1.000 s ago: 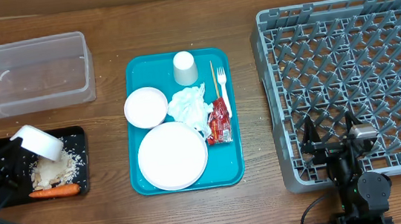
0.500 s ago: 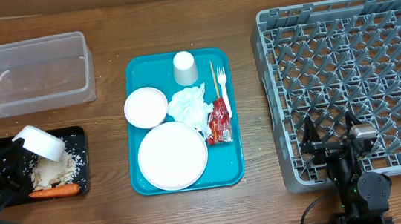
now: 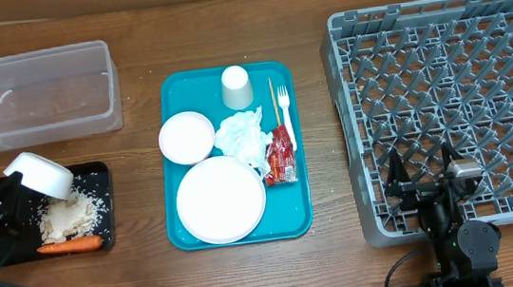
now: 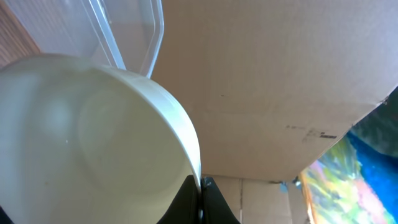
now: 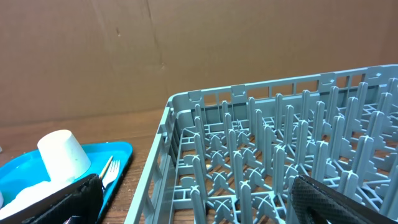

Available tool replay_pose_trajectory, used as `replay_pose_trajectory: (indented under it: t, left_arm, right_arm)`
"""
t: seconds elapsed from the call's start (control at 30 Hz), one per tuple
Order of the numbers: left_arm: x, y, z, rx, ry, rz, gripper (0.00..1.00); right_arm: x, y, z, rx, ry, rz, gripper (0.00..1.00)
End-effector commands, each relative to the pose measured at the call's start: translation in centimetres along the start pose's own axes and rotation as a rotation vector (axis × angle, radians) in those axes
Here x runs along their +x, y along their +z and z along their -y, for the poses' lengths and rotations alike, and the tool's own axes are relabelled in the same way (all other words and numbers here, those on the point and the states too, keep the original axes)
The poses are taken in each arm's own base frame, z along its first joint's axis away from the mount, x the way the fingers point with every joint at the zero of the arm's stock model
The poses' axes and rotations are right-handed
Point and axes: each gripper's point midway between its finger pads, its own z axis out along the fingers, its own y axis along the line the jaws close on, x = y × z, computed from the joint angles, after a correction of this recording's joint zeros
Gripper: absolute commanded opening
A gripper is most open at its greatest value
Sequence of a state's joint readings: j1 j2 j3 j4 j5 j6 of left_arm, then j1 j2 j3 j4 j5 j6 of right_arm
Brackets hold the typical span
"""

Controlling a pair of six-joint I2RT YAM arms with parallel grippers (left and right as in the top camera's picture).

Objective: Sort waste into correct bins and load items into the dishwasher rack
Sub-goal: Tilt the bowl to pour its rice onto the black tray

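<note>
I need to let go of the small white bowl with my left gripper on the teal tray's back corner (image 3: 196,91) beside the cup.
My left gripper (image 3: 19,192) is shut on the rim of a small white bowl (image 3: 42,175), which it holds tilted over the black tray (image 3: 97,172). Beige food scraps (image 3: 73,216) and an orange carrot (image 3: 69,245) lie in that tray. In the left wrist view the bowl (image 4: 93,143) fills the lower left of the frame, its rim pinched in the gripper (image 4: 200,190). My right gripper (image 3: 430,183) stands open over the grey dishwasher rack (image 3: 450,75), near its front left corner; in its own view the gripper (image 5: 205,208) has only rack pegs (image 5: 280,155) between its fingers.
A teal tray (image 3: 300,217) holds a white plate (image 3: 220,200), a second bowl (image 3: 186,136), a cup (image 3: 237,87), a crumpled napkin (image 3: 244,133), a red wrapper (image 3: 282,155), a fork (image 3: 284,107) and chopsticks (image 3: 272,96). The clear tub (image 3: 36,95) stands at the back left.
My left gripper has shifted the bowl slightly back and to the left over the black tray. The right arm has not moved.
</note>
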State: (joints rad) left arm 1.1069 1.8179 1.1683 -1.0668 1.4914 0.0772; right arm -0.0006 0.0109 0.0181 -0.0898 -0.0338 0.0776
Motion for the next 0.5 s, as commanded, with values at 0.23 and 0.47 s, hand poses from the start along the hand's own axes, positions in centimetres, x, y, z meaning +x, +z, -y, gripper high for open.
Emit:
replay_pose_trajectory:
  t: [0.23,0.47]
  left_arm:
    - [0.5,0.5,-0.1,0.005,0.012,-0.02,0.04]
    - [2.7,1.1,2.1,0.049,0.019,-0.045,0.04]
  right_arm:
    - [0.1,0.0,0.3,0.012,0.003,0.007,1.0]
    - [0.1,0.0,0.3,0.012,0.003,0.007,1.0]
